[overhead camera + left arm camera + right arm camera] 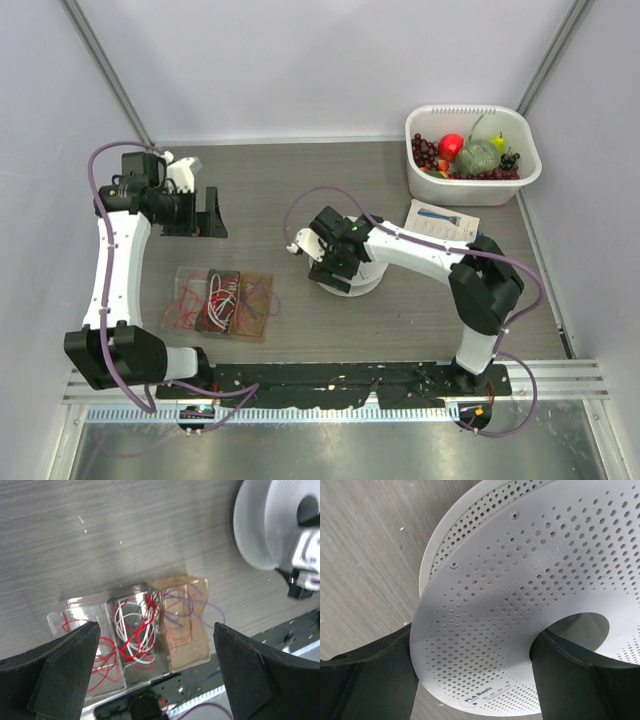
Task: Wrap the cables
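Note:
The purple wire's loop (261, 287) (195, 600) sticks out of the tray's brown compartment nearest the spool, and my left gripper will go to it next and close there.
My right gripper (335, 258) holds the round white perforated spool (366, 284) at mid-table. In the right wrist view one finger (375, 680) presses the outer edge of the spool's flange (520, 590) and the other finger (580, 680) sits inside the hub hole, so the right gripper (474, 636) is shut on the flange. My left gripper (210, 212) hangs wide open at the back left with nothing in it. In the left wrist view the left gripper (156, 626) frames a tray of wires, and the spool (260, 525) shows at top right. The cables are not discernible on the spool.
A clear compartment tray (262, 322) of loose red, white and purple wires (135, 625) lies left of the spool. A white bin (422, 178) of toy fruit stands at the back right, a printed card (442, 222) beside it. The black base plate (330, 380) runs along the near edge.

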Controlling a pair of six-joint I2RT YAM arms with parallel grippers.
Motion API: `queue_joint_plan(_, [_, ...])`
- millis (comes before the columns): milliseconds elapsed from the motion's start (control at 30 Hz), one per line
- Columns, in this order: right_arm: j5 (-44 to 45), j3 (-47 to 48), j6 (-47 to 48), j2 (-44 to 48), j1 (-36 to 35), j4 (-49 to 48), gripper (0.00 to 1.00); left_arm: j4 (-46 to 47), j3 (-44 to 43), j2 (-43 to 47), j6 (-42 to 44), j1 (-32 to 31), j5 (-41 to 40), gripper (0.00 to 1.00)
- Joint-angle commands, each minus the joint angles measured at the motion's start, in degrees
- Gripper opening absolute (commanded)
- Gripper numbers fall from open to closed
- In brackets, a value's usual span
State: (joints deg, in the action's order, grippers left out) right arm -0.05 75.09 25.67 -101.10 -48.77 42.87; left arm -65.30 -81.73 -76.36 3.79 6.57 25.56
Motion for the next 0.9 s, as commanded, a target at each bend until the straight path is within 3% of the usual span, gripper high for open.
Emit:
queue_joint_plan(0, [3.8,1.6,-2.4,-1.9,-0.3,-6.2,0.38,-6.1,1.0,3.1,11.1,0.3,-0.7,1.00])
queue_joint_plan(67, [3.0,1.8,-3.1,-3.0,-0.4,-6.6,0.40,-7.2,1.7,4.4,14.3,0.3,1.2,1.00])
queue_joint_plan(200, [-1.5,2.1,-5.6,-4.7,-1.0,-6.3,0.56,-7.6,3.8,4.8,17.3,0.3,6.0,1.00])
queue_joint_plan(267, [-2.1,2.3,-6.5,-5.2,-1.0,-6.1,0.68,-7.0,4.6,4.9,18.6,0.3,8.7,1.00])
queue_joint_plan(300, [-2.3,2.8,-6.6,-5.4,-1.0,-5.7,0.81,-6.9,5.1,5.2,19.3,0.3,10.1,1.00])
queue_joint_plan(333, [-2.9,3.0,-6.9,-5.3,-1.1,-5.5,0.83,-6.2,5.6,5.3,19.8,0.3,11.2,1.00])
queue_joint_plan(567, [-5.0,7.9,-7.7,-2.4,-1.0,-2.6,0.85,-5.4,7.8,6.7,25.6,0.0,17.1,1.00])
queue_joint_plan(733, [-6.0,8.9,-7.8,0.6,-0.8,-1.6,0.86,-6.2,7.6,6.3,28.3,-3.0,16.2,1.00])
queue_joint_plan(867, [-9.8,10.0,-8.3,4.1,4.2,-0.6,0.86,-7.8,8.9,6.9,35.7,-5.9,16.5,1.00])
